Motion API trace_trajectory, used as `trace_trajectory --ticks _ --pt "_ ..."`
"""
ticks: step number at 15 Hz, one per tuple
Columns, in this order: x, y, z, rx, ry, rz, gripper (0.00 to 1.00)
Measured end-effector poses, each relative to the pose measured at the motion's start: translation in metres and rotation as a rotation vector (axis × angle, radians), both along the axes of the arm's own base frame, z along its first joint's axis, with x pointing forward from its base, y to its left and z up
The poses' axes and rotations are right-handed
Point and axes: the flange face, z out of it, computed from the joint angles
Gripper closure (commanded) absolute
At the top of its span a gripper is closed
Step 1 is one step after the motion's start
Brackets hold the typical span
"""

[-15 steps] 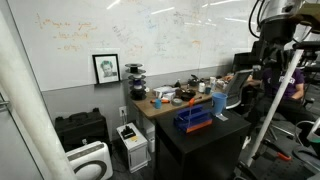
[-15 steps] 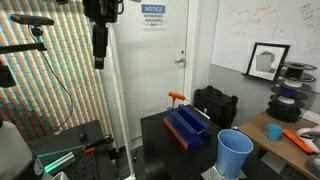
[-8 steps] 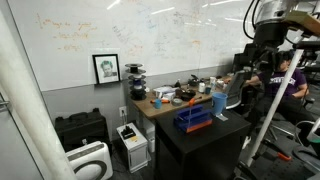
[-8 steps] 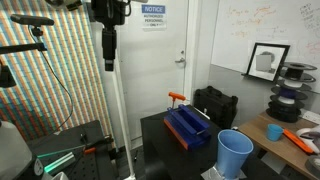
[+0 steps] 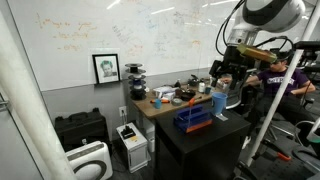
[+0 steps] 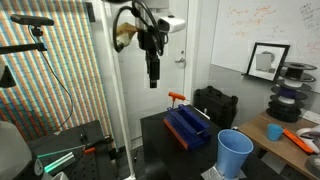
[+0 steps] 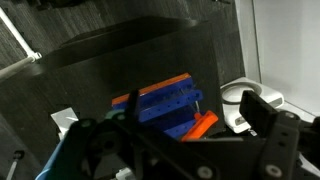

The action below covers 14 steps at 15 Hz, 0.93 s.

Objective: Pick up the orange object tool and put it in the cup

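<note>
The robot's gripper should next go to the body of the orange tool (image 5: 191, 104) (image 7: 200, 126) at the dark-blue tray and close there.
The orange tool (image 6: 176, 97) stands upright in the far end of the dark-blue tray (image 6: 187, 126) on the black table. In the wrist view the orange tool (image 7: 201, 125) stands in the tray (image 7: 160, 100). The light-blue cup (image 6: 235, 153) stands upright near the tray's other end; it also shows in an exterior view (image 5: 219, 103). My gripper (image 6: 153, 78) hangs open and empty, high above the table and apart from the tool. It shows in both exterior views (image 5: 222, 75). In the wrist view its fingers (image 7: 195, 108) are spread wide.
A black box (image 6: 215, 105) stands behind the tray. A wooden desk (image 5: 150, 104) with clutter adjoins the table, with a second orange item (image 6: 300, 138) and filament spools (image 6: 290, 100) on it. A white machine (image 5: 131, 143) and black case (image 5: 80, 128) sit on the floor.
The arm has swung toward the table and come lower. The gripper now hangs nearer the tray. The tool, tray and cup have not moved.
</note>
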Motion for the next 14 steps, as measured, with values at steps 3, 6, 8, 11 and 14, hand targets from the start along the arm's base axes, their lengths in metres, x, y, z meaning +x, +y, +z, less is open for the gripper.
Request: trace_trajectory --ticks 3,6,8,11,14 --pt "0.037 0.001 -0.031 -0.011 -0.005 -0.054 0.00" --pt "0.068 0.002 -0.058 -0.029 -0.009 -0.101 0.00" --pt "0.085 0.002 -0.073 -0.038 -0.016 -0.125 0.00" --pt "0.105 0.004 -0.090 -0.046 -0.018 -0.146 0.00" --pt "0.119 0.010 -0.101 -0.044 -0.021 -0.151 0.25"
